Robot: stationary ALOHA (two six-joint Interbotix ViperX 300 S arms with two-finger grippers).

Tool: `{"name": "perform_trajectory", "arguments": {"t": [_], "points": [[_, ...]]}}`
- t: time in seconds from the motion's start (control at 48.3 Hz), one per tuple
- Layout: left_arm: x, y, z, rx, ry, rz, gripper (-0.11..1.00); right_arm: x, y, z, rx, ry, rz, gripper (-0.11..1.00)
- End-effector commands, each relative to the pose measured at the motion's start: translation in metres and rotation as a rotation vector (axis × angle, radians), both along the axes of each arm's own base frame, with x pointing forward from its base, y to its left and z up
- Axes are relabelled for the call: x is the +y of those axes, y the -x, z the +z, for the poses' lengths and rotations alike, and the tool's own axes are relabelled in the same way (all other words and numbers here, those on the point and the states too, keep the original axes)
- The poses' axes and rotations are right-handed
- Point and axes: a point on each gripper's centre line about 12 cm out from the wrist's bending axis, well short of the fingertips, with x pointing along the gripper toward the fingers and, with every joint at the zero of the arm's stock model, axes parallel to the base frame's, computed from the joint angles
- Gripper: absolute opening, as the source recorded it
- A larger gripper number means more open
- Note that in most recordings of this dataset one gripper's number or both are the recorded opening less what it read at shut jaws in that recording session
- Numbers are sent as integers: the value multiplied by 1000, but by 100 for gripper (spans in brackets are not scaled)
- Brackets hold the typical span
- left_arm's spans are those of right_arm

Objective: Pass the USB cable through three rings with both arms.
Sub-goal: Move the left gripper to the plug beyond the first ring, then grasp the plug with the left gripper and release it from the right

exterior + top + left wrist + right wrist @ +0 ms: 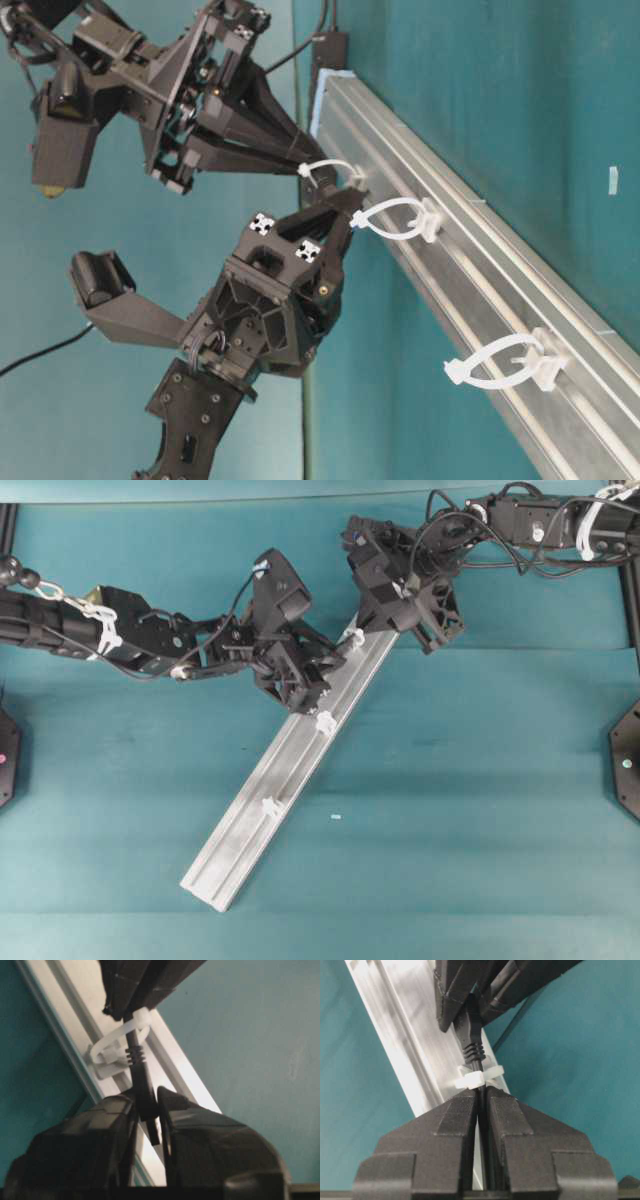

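Observation:
The fingers of my right gripper are close behind the first ring, so my left gripper needs to hold the plug while my right gripper takes the cord (477, 1065) past that ring.
The USB cable (134, 1052) runs through the first ring (117, 1042) on the silver rail (245, 835). My left gripper (147, 1095) is shut on the cable's dark plug just past that ring. On the ring's other side my right gripper (481, 1091) is shut on the thin cord, its tips almost against the first ring (477, 1079). In the table-level view the right gripper (305, 170) is the upper one and the left gripper (345, 215) sits just below it. The second ring (325, 721) and third ring (270, 806) stand empty farther down the rail.
The rail lies diagonally across the teal table, its far end under the right arm. A black hub (330, 45) sits at that end. A tiny white scrap (336, 817) lies on the cloth to the right of the rail.

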Motion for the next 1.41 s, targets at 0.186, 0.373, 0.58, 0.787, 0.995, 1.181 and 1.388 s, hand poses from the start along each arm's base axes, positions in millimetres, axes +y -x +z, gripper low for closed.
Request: {"name": "perform_trajectory", "arguments": {"t": [0.186,0.373,0.58,0.787,0.995,1.181,1.388], "points": [[-5,-1,30,-71,-39,-23,11,1,-3,1,-11,0,-17,10],[-5,-1,30,-72,-28,-18,11,-2,-3,-1,-25,32,-44,10],[-5,-2,31,-85,17,5,11,2,1,-3,-15,3,-96,10],[-5,-2,33,-109,112,50,11,5,4,-5,6,-53,-156,21],[-6,-1,37,-133,173,78,11,4,4,0,-4,-67,-202,76],[-10,1,45,-157,248,106,11,7,9,17,-50,-61,-268,88],[-16,7,48,-143,362,155,11,20,10,30,-119,-39,-333,84]]}}
